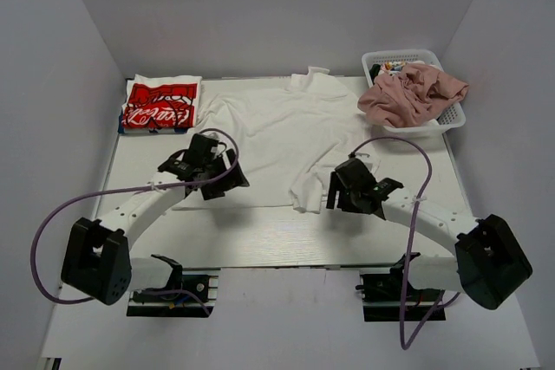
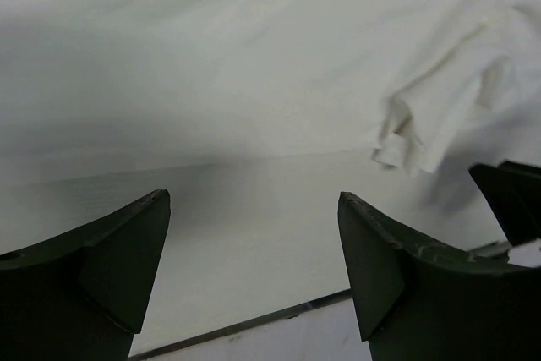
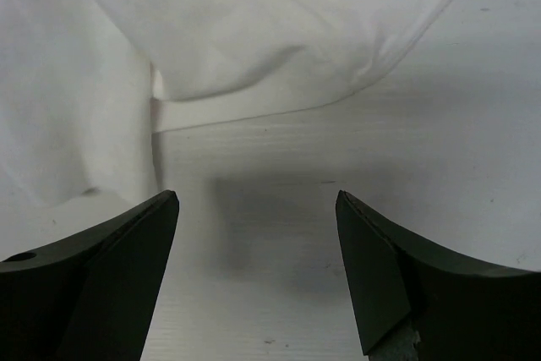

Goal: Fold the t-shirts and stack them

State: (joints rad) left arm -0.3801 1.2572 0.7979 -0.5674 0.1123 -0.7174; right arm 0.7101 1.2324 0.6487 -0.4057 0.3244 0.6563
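Next, the white t-shirt's flat near corner (image 1: 174,208), farther from the basket than the bunched corner, needs my left gripper's grip.
A large plain white t-shirt (image 1: 282,132) lies spread across the middle of the table, its near right corner bunched up. It fills the upper part of the left wrist view (image 2: 254,48) and of the right wrist view (image 3: 254,31). A folded white shirt with red print (image 1: 161,104) lies at the back left. A dusty-pink shirt (image 1: 409,93) is heaped in the basket. My left gripper (image 1: 227,181) is open and empty over the white shirt's near left edge (image 2: 254,209). My right gripper (image 1: 334,197) is open and empty beside the bunched corner (image 3: 258,209).
A white plastic lattice basket (image 1: 453,116) stands at the back right with the pink shirt and some small items in it. Grey walls close in the table on three sides. Purple cables loop from both arms.
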